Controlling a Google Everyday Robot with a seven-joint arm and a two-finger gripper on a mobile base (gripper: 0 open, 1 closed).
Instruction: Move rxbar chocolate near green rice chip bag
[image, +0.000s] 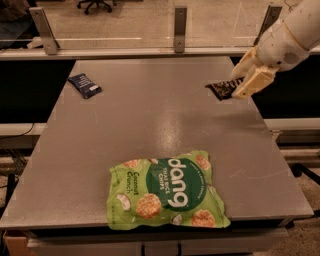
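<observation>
My gripper needs to set the rxbar chocolate down on the table (209, 146) just behind the corner of the green rice chip bag that is nearest my gripper.
The rxbar chocolate (220, 90), a small dark glossy bar, is held at its right end by my gripper (239, 86) near the table's right edge, a little above the surface. The gripper's cream fingers (252, 80) are shut on the bar, and the arm reaches in from the upper right. The green rice chip bag (167, 190), large and light green with white "dang" lettering, lies flat near the table's front edge. It is well apart from the bar, to the bar's front left.
A small dark blue packet (85, 85) lies at the back left of the grey table (150, 115). A glass barrier with metal posts (180, 22) runs along the back edge. The table drops off just right of the gripper.
</observation>
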